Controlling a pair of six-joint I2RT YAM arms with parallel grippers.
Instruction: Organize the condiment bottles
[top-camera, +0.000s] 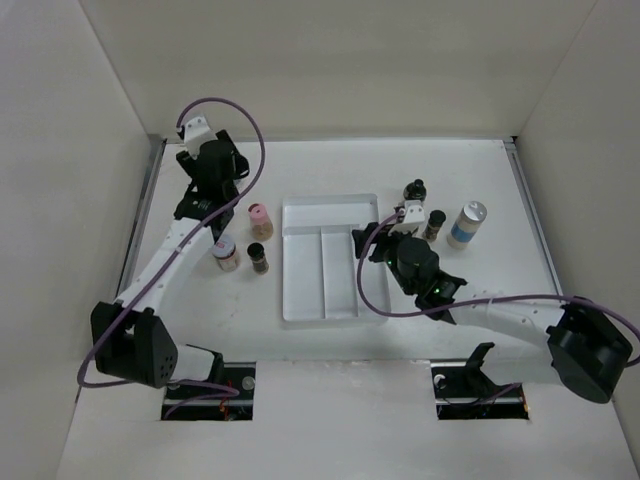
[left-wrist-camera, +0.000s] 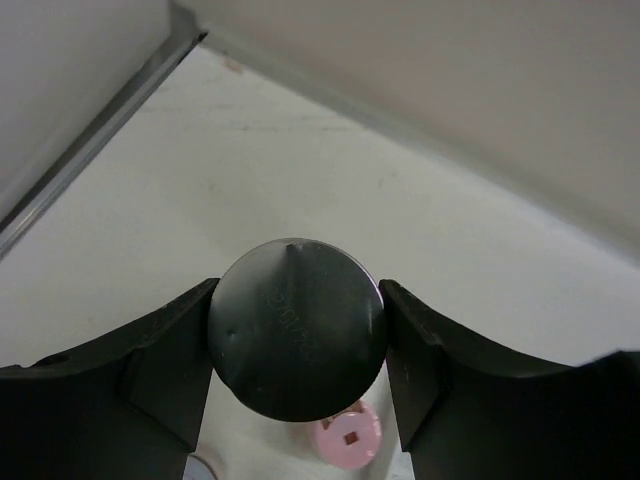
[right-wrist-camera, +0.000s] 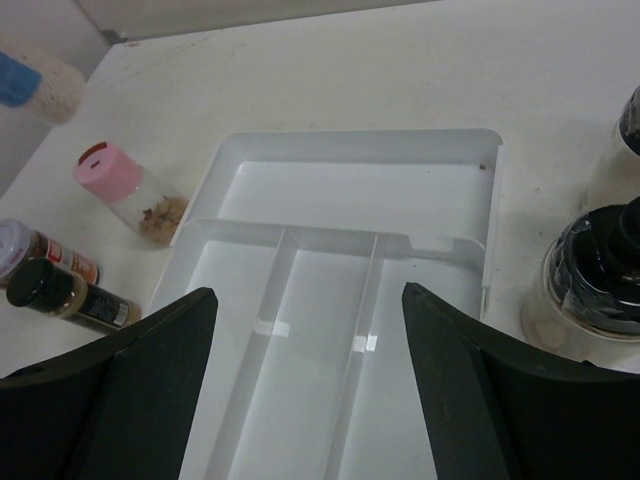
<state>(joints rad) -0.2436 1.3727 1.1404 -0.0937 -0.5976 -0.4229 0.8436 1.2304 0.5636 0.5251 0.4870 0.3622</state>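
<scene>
My left gripper is to put the condiment bottle down in the tray's wide back compartment (top-camera: 302, 215), toward the pink-capped bottle.
My left gripper (left-wrist-camera: 297, 300) is shut on a condiment bottle with a round silver cap (left-wrist-camera: 295, 340), both fingers pressed against the cap. In the top view this gripper (top-camera: 212, 168) sits at the far left of the table and hides the bottle. Below it stand a pink-capped bottle (top-camera: 259, 217), a silver-capped jar (top-camera: 226, 250) and a black-capped bottle (top-camera: 259, 257). My right gripper (right-wrist-camera: 305, 300) is open and empty over the white divided tray (right-wrist-camera: 350, 160). More bottles stand to the right of the tray: two black-capped ones (top-camera: 415, 189) (top-camera: 435, 222) and a silver-capped one with a blue label (top-camera: 467, 223).
The tray (top-camera: 300, 290) lies mid-table between the two groups of bottles. White walls close in the table at the back and on both sides. In the right wrist view a black-lidded jar (right-wrist-camera: 595, 290) stands close to the right finger.
</scene>
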